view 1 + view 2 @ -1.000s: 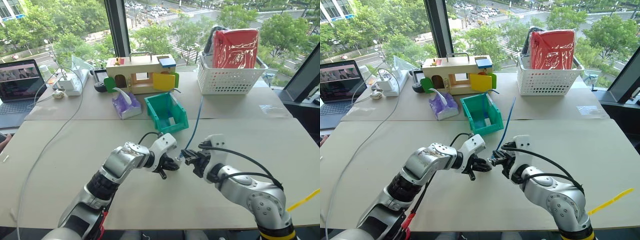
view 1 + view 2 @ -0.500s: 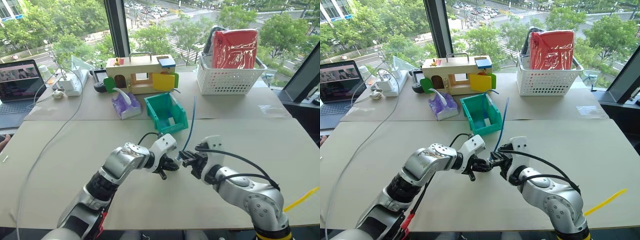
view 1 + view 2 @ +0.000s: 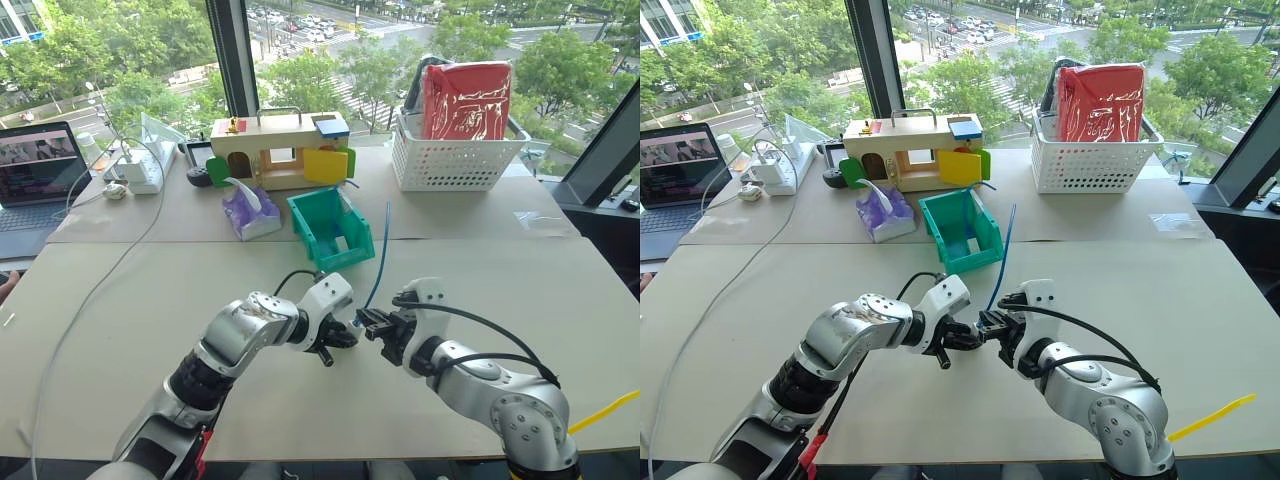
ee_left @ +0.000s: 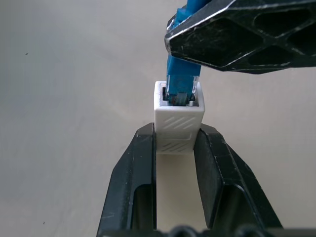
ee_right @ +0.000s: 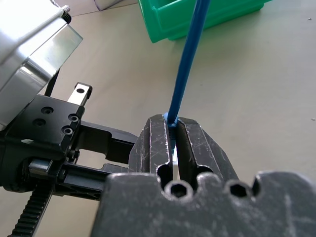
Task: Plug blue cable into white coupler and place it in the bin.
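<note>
The blue cable, now above the table's middle, will be let go by my right gripper inside the teal bin (image 3: 325, 237), beside the white piece lying there.
My left gripper (image 4: 177, 132) is shut on the white coupler (image 4: 178, 121), a tiny ribbed block whose socket faces away from the fingers. The blue cable's plug end (image 4: 180, 84) sits in that socket. My right gripper (image 5: 171, 121) is shut on the blue cable (image 5: 190, 54) just behind the plug. In the left eye view both grippers meet tip to tip above the table's middle, left gripper (image 3: 340, 338) and right gripper (image 3: 368, 322). The cable (image 3: 380, 255) rises from there, its free end in the air. The teal bin (image 3: 332, 228) stands just beyond them.
Behind the bin are a purple tissue pack (image 3: 250, 210), a wooden toy house (image 3: 280, 148) and a white basket (image 3: 460, 150) with a red bag. A laptop (image 3: 35, 185) sits far left. A long grey-white wire (image 3: 90, 290) runs down the left side.
The blue cable's free end has leaned slightly to the left. Both grippers stay almost in place, tip to tip, each keeping its hold.
</note>
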`<state>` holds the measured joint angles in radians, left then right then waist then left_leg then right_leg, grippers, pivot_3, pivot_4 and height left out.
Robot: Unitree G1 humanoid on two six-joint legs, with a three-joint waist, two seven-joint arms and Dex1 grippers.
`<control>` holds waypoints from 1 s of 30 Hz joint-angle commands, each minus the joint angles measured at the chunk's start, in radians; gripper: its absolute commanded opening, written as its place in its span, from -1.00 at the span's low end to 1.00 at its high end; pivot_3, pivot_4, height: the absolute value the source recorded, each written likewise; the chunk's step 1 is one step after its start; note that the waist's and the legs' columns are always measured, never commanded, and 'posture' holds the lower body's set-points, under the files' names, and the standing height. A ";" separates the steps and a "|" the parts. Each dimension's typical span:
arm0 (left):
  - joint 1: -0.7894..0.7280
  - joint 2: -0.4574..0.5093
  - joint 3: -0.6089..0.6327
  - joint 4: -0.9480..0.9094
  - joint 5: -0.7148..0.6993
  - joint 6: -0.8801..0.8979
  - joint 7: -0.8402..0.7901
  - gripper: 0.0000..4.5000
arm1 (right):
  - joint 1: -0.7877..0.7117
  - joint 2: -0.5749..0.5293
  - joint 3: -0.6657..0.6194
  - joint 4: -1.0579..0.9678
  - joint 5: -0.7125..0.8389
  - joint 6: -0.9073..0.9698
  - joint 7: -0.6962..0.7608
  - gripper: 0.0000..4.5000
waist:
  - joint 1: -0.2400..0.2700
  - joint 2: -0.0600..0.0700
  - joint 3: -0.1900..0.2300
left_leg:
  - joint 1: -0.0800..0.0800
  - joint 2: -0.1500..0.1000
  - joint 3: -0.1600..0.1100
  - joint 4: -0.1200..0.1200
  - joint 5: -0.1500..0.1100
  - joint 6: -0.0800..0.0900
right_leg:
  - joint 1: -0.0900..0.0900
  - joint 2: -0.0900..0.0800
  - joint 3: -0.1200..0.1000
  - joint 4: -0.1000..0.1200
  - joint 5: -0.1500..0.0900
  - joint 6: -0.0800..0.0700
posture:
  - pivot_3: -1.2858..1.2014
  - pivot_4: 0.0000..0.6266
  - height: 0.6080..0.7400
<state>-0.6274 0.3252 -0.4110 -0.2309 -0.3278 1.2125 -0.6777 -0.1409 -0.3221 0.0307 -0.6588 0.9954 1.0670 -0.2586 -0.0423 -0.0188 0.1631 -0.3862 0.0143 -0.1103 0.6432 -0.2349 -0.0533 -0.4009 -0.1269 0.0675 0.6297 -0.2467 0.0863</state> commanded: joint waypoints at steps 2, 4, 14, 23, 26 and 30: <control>-0.005 -0.013 0.009 -0.049 -0.021 -0.029 0.008 -0.73 | 0.040 0.016 0.062 0.027 0.043 0.093 0.030 -1.00 | 0.000 0.000 0.000 | 0.000 0.000 0.000 0.000 0.000 0.000 | 0.001 0.000 0.000 0.000 0.000 0.000 | 0.03 -0.52 1.00; -0.002 -0.014 0.024 -0.050 -0.036 -0.036 0.000 -0.28 | 0.037 0.016 0.058 0.029 0.043 0.096 0.033 -1.00 | -0.001 0.000 0.000 | 0.001 0.000 0.000 0.000 0.000 0.000 | 0.001 0.000 0.000 0.000 0.000 0.000 | 0.03 -0.52 1.00; -0.001 0.238 0.015 0.067 0.010 -0.310 -0.215 0.78 | 0.005 0.016 0.003 0.036 0.026 0.078 0.051 -1.00 | -0.016 0.000 0.000 | 0.002 0.001 0.000 -0.001 0.000 0.000 | 0.000 0.002 0.000 0.001 -0.001 -0.001 | 0.03 -0.52 1.00; 0.139 0.364 0.261 0.196 -0.053 -0.654 -0.380 0.78 | -0.240 -0.130 -0.139 0.127 0.096 0.092 0.192 -1.00 | -0.004 0.000 0.001 | -0.002 0.001 0.000 -0.001 0.000 0.000 | -0.003 0.002 0.000 0.001 -0.001 -0.001 | 0.03 -0.52 1.00; 0.238 0.353 0.320 0.175 -0.068 -0.696 -0.365 0.78 | -0.419 -0.199 -0.120 0.263 0.041 0.069 0.328 -1.00 | -0.011 0.001 0.002 | -0.002 0.001 0.000 -0.001 0.000 0.000 | -0.004 0.002 0.000 0.000 0.000 -0.001 | 0.03 -0.52 1.00; 0.332 0.310 0.388 0.084 -0.094 -0.697 -0.292 0.78 | -0.638 -0.243 -0.046 0.523 -0.089 -0.022 0.551 -1.00 | -0.013 0.001 0.003 | -0.002 0.002 0.000 -0.002 0.000 0.000 | -0.004 0.002 0.000 0.001 0.000 -0.001 | 0.03 -0.52 1.00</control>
<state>-0.3005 0.6408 -0.0748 -0.0721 -0.3946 0.5400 -0.9986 -0.7267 -0.5558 -0.0438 -0.2139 0.9659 1.1091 0.1892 -0.0551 -0.0181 0.1663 -0.3888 0.0156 -0.1101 0.6418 -0.2351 -0.0530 -0.4050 -0.1252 0.0680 0.6301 -0.2471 0.0850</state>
